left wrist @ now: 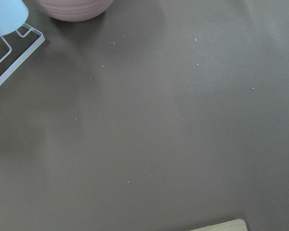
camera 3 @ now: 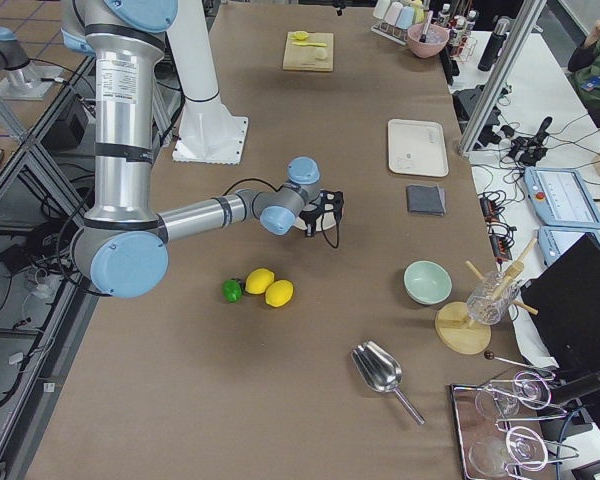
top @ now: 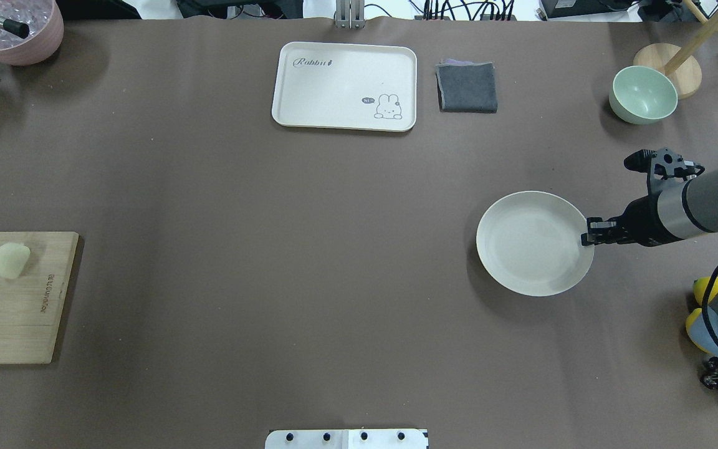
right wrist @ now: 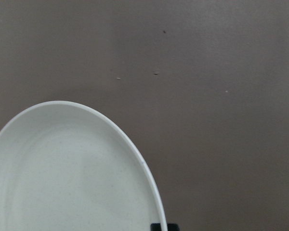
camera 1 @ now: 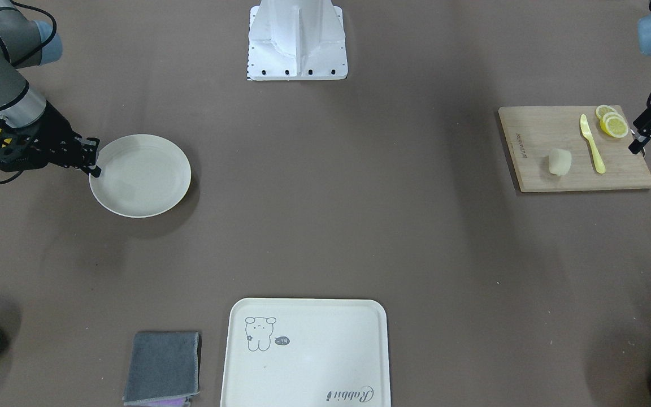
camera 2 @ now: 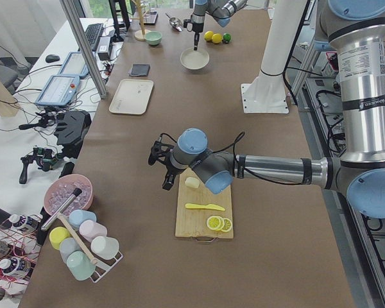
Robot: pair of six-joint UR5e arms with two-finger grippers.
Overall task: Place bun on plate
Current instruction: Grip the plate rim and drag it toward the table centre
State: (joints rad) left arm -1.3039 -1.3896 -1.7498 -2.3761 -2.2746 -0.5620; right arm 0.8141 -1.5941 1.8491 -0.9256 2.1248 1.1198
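Observation:
The plate, now empty and held above the table, will be set down by my right gripper on the bare table midway (camera 1: 304, 189) between the cream tray and the white stand.
The bun (camera 1: 559, 161) (top: 10, 260) (camera 2: 192, 182) lies free on a wooden cutting board (camera 1: 534, 169) at the table's left end. My left gripper (camera 1: 636, 137) (camera 2: 162, 170) hovers just off the board's edge beside it, open and empty. The plate (camera 1: 139, 175) (top: 530, 243) (right wrist: 62, 183) is held empty above the table far to the right. My right gripper (top: 586, 239) (camera 1: 94, 164) points down at the plate's rim on its outer side. Its dark tip straddles the rim in the right wrist view, so it looks shut on the rim.
Lemon slices (camera 1: 612, 123) and a yellow knife (camera 1: 592, 144) share the board. A cream tray (top: 334, 81), grey cloth (top: 466, 87) and green bowl (top: 642, 93) line the far edge. Whole lemons (top: 705, 290) lie by the right arm. A pink bowl (top: 16, 31) stands far left.

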